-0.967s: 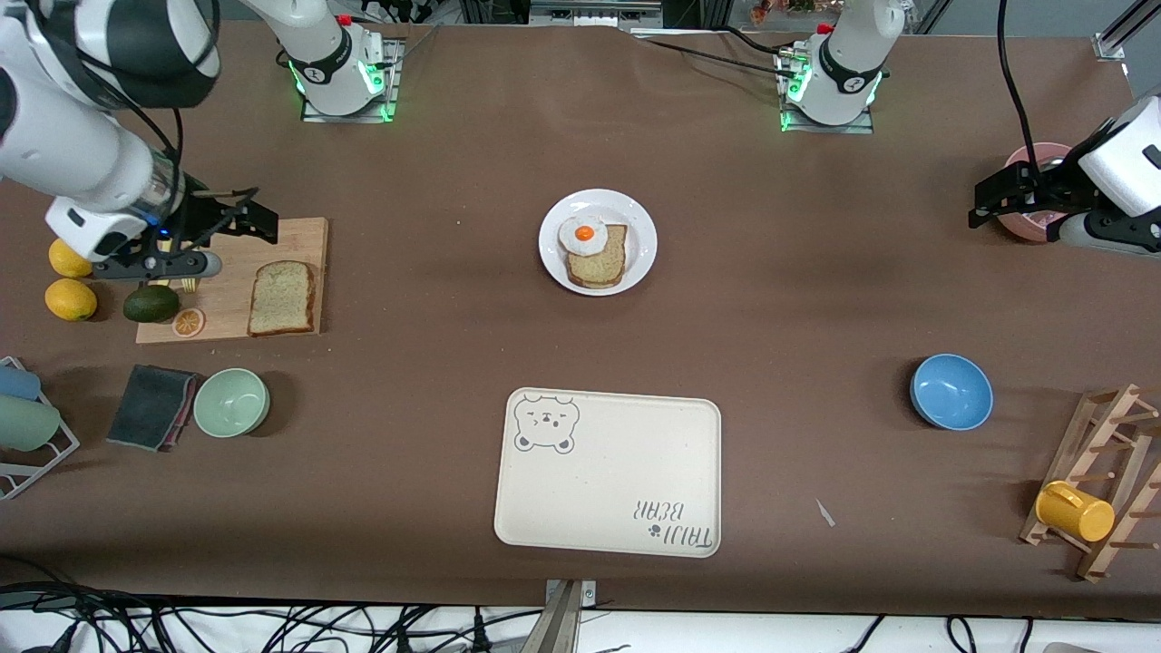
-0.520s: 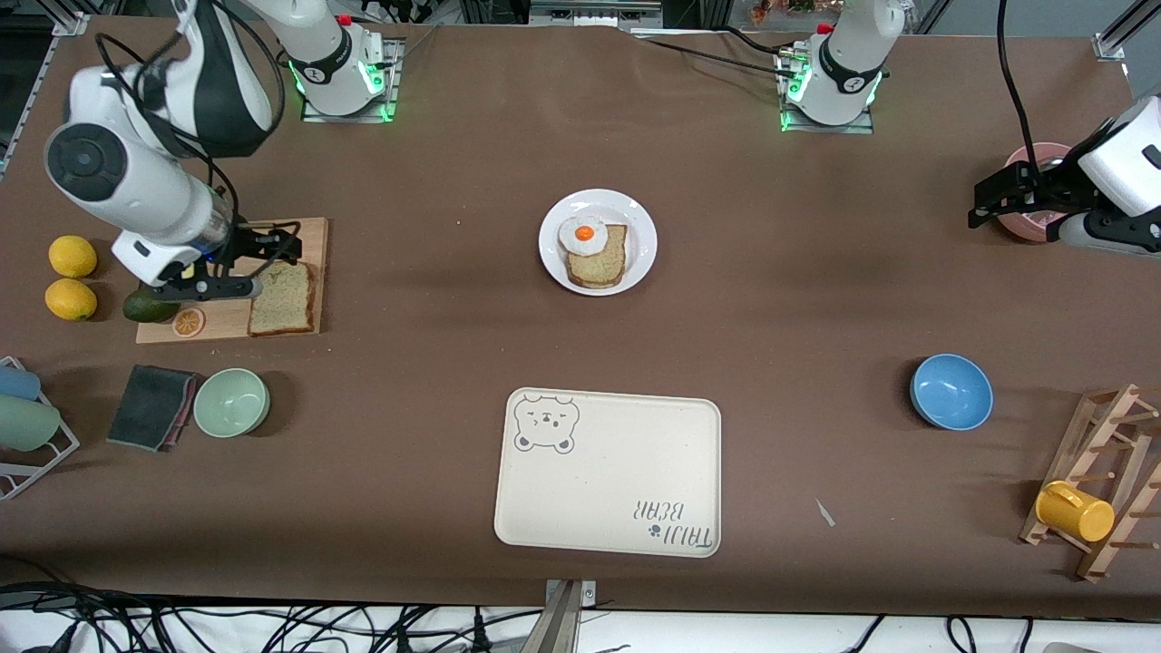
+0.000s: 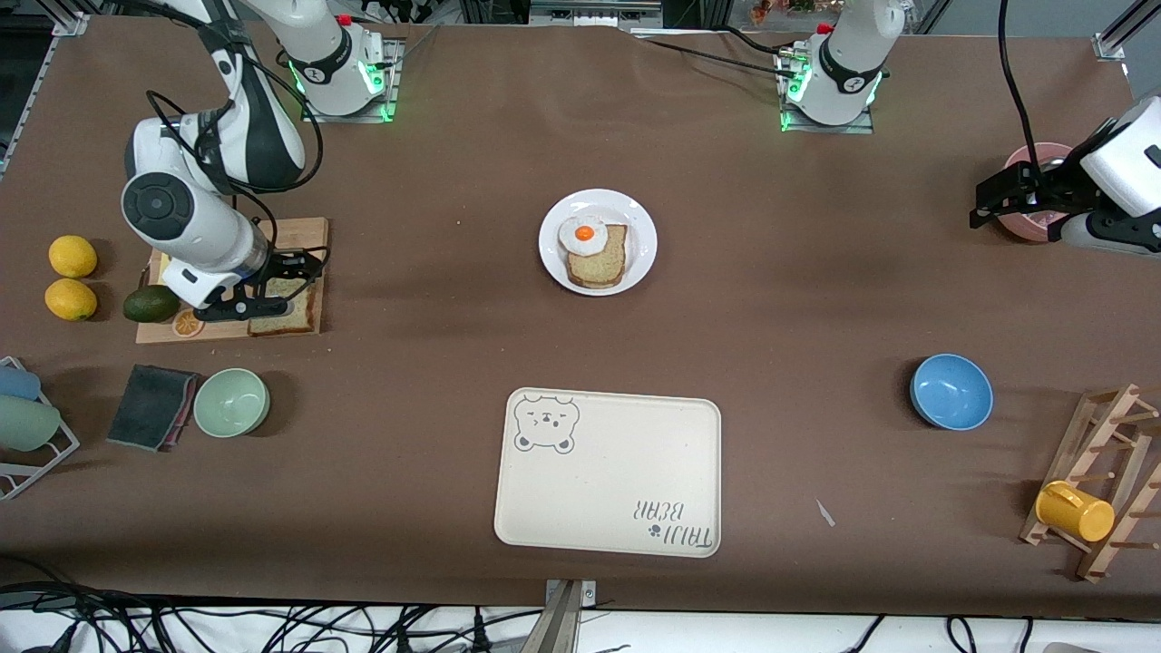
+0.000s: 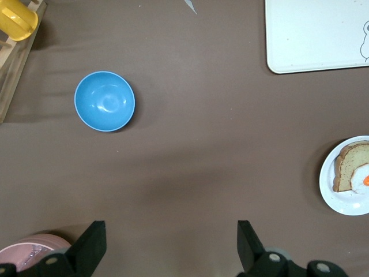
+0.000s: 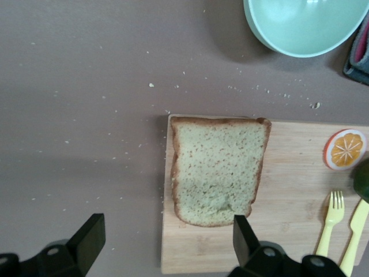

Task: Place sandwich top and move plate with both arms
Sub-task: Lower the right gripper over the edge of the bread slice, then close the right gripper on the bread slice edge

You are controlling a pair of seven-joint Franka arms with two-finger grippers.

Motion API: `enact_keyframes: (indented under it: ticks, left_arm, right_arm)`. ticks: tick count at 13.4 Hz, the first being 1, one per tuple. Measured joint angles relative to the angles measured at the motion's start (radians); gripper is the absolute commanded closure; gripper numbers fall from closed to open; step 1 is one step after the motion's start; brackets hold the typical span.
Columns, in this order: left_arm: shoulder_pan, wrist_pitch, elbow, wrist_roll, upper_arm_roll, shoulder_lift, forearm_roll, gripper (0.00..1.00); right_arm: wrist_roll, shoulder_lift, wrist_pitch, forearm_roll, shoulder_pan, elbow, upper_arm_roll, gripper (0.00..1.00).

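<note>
Next, the right gripper closes on the sandwich top's crust edge point(image 3: 313, 301) point(image 5: 175, 193) that faces the white plate, along the end of the wooden cutting board.
The sandwich top point(image 3: 297, 313), a tan speckled slice with a dark crust, lies on a wooden cutting board point(image 3: 308, 238) at the right arm's end of the table. My right gripper point(image 3: 299, 270) is open and empty above the slice and partly hides it. In the right wrist view the slice point(image 5: 218, 170) lies flat on the board, and the gripper point(image 5: 167, 234) spans one of its ends and the board's edge. The white plate point(image 3: 640, 258) at mid-table holds another bread slice and a fried egg. My left gripper point(image 3: 996, 201) is open, empty and waits by a pink bowl point(image 3: 1025, 227).
On the board are an orange slice point(image 5: 345, 149) and a yellow fork point(image 5: 330, 222). An avocado point(image 3: 151, 303) and two lemons lie beside it. A green bowl point(image 3: 231, 402), a dark cloth point(image 3: 152, 406), the cream bear tray point(image 3: 608, 472), a blue bowl point(image 3: 951, 391) and a wooden rack with a yellow cup point(image 3: 1074, 511) lie nearer the front camera.
My right arm has come down over the bread slice on the board. The left arm has not moved.
</note>
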Motion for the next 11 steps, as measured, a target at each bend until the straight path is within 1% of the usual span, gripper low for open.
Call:
enact_keyframes:
  ticks: [4,8,10,11]
  left_arm:
    - [0.0,0.0,0.0,0.0,0.001,0.0,0.0,0.0]
    - [0.0,0.0,0.0,0.0,0.001,0.0,0.0,0.0]
    - [0.0,0.0,0.0,0.0,0.001,0.0,0.0,0.0]
    - [0.0,0.0,0.0,0.0,0.001,0.0,0.0,0.0]
  right_arm:
    - [0.002,0.031,0.029,-0.059,0.0,0.0,0.0,0.02]
    - [0.005,0.037,0.031,-0.073,0.002,0.0,0.0,0.02]
    - [0.045,0.052,0.032,-0.114,0.018,-0.001,0.001,0.04]
    - [0.085,0.068,0.037,-0.149,0.025,-0.001,0.001,0.1]
